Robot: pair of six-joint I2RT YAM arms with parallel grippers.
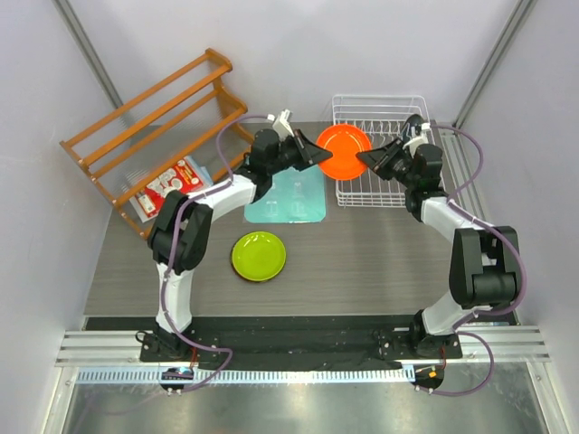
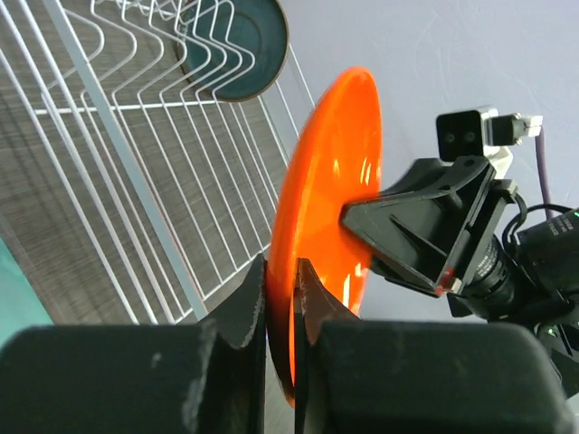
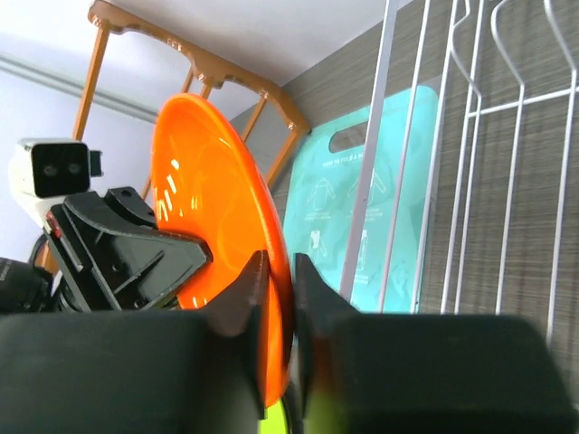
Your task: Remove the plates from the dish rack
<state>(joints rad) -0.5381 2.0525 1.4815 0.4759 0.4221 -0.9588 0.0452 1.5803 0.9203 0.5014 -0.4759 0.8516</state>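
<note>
The orange plate, still held up above the left edge of the dish rack, will be set down on top of the lime plate (image 1: 261,255) by my left gripper.
The orange plate (image 1: 344,149) is held roughly flat in the air over the left end of the white wire dish rack (image 1: 391,192). My left gripper (image 1: 319,155) is shut on its left rim, and my right gripper (image 1: 365,162) is shut on its right rim. In the left wrist view the left gripper (image 2: 282,276) pinches the orange plate (image 2: 330,172), with the right gripper (image 2: 362,217) across from it. A dark teal-blue plate (image 2: 244,45) stands in the dish rack (image 2: 136,136). The lime plate (image 1: 259,256) lies flat on the table. A flat red and white printed rectangle lies by the wooden rack.
A teal rectangular board (image 1: 286,195) lies flat just left of the dish rack, below the held plate. An orange-brown wooden slatted rack (image 1: 154,127) stands at the back left. Grey walls close in the table at the back and on both sides.
</note>
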